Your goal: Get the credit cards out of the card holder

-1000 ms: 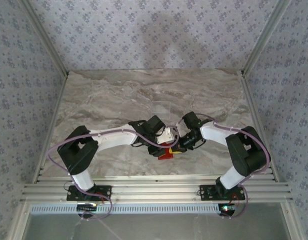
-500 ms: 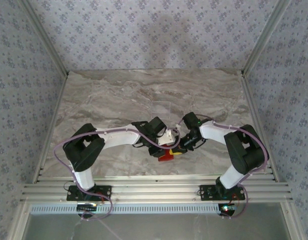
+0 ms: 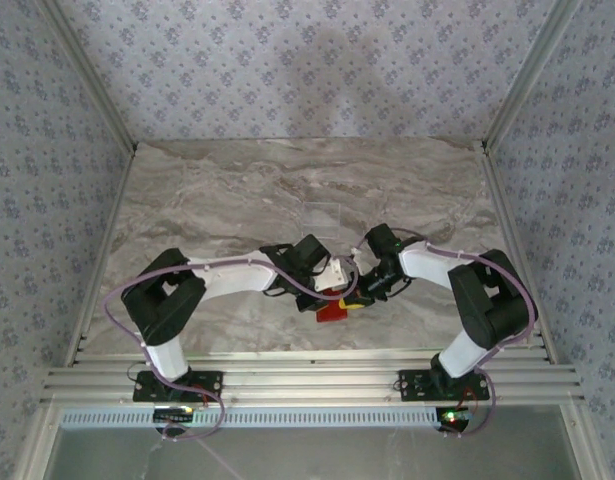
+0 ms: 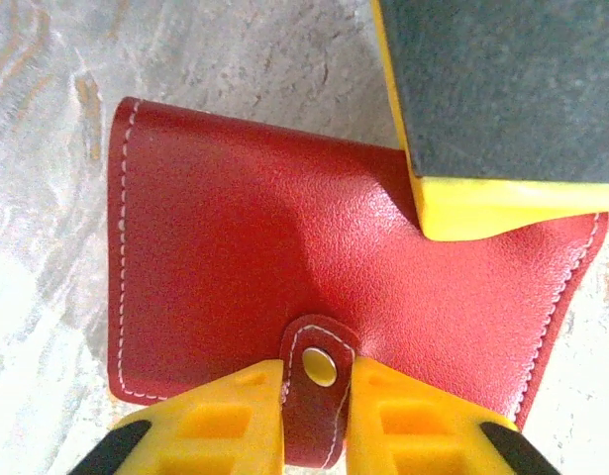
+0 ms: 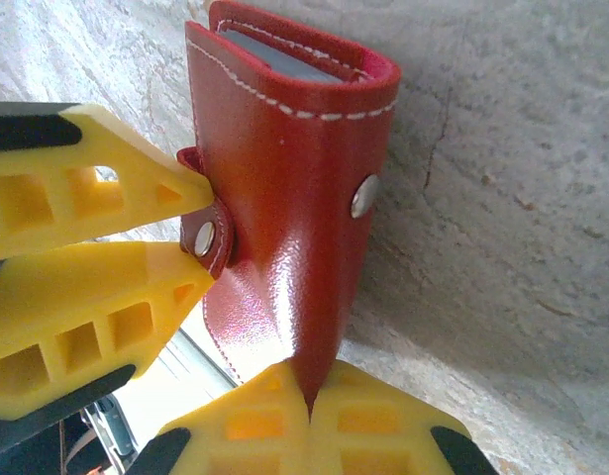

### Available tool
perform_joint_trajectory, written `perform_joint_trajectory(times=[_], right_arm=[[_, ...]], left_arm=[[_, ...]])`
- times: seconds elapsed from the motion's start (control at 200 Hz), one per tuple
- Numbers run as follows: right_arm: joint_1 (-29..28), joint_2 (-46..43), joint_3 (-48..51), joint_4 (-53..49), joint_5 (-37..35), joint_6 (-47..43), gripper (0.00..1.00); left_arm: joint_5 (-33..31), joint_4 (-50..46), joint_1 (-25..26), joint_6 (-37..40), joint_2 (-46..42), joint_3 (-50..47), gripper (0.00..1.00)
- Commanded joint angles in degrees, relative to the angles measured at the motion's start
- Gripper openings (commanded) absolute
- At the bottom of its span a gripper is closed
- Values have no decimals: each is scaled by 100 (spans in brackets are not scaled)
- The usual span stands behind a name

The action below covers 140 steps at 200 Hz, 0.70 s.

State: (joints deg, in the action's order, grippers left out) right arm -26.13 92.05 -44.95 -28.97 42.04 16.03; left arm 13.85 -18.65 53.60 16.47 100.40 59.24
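Observation:
The snap tab is still fastened on the card holder and my left gripper has its end (image 5: 209, 239) between the fingers, so it should pull the tab off the stud next.
The red card holder (image 3: 332, 308) sits near the table's front middle, held between both arms. In the left wrist view the holder (image 4: 284, 257) fills the frame, and my left gripper (image 4: 317, 411) is shut on its snap tab (image 4: 319, 381). In the right wrist view my right gripper (image 5: 309, 406) is shut on the folded edge of the holder (image 5: 284, 178). The left gripper's yellow fingers (image 5: 96, 247) pinch the tab at the left there. A grey card edge (image 5: 274, 54) peeks out of the holder's top opening. The credit cards are otherwise hidden inside.
The marble table (image 3: 237, 190) stretches away behind the arms. Patterned walls close in the back and both sides. An aluminium rail (image 3: 307, 380) runs along the near edge by the arm bases.
Both grippers stay on the holder. The left arm's elbow has shifted slightly; the holder sits in nearly the same place.

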Motion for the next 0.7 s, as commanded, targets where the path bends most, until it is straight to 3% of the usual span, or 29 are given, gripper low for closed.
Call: perform_joint_trajectory(times=[0.0,0.255,0.48,0.575,0.695], right_arm=[[104,-220,-59,-328,-269,-10,2],[171,-314,-8,-354,-353,16,4],[122,-571,-58,-490,-849,212,23],[99,-748,-68,-519,-1079,348,32],[104,-1001,-129,-705,-1399,453,37]], left_arm=[[-244,196,-205,-236,-263,-337,18],[-166,540,-293,-683,-684,-790,18],[-749,442,-315,-2054,-862,-699,37],[-925,252,-315,-2795,-912,-521,51],[-1012,24,-307,-3760,-1004,-285,52]])
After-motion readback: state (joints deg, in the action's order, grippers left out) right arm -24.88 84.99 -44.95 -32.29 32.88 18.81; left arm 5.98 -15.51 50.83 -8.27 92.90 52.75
